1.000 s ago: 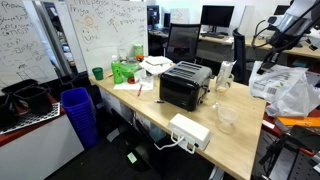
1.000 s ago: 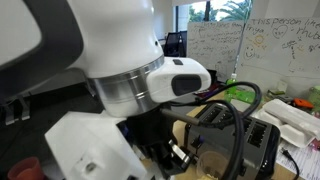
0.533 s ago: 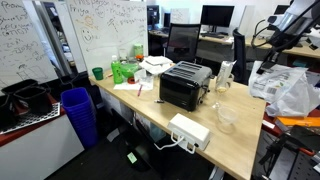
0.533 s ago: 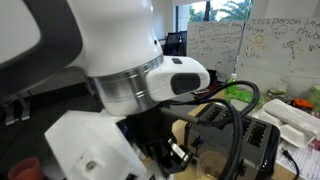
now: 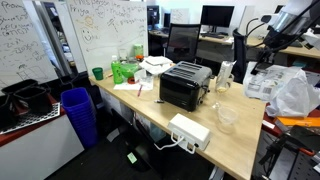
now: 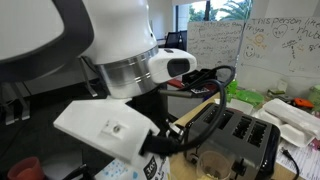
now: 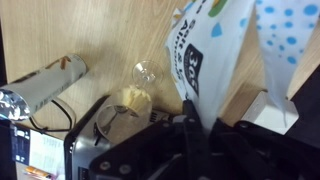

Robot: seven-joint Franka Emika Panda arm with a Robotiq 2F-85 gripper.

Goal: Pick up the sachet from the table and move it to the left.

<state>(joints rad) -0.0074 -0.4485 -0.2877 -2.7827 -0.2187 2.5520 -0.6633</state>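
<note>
I should let go of the sachet on the table edge (image 5: 239,131) just past the clear cup, near the white power box.
My gripper (image 7: 196,128) is shut on the top edge of the sachet (image 7: 210,50), a white crinkled pouch with grey print and blue dots that fills the upper right of the wrist view. In an exterior view the gripper (image 5: 263,62) holds the sachet (image 5: 257,86) just above the far right part of the light wood table (image 5: 235,140). In the close exterior view the sachet (image 6: 132,170) shows at the bottom edge under the arm.
A black toaster (image 5: 184,86) stands mid-table, and it also shows in the wrist view (image 7: 92,145). A clear cup (image 5: 226,118), a white power box (image 5: 188,130) and a puffy white plastic bag (image 5: 293,92) sit nearby. A silver pouch (image 7: 40,88) stands upright on the table.
The arm has moved only a little with the sachet in the gripper. In the close exterior view the arm has shifted slightly and the toaster and cup are still in sight.
</note>
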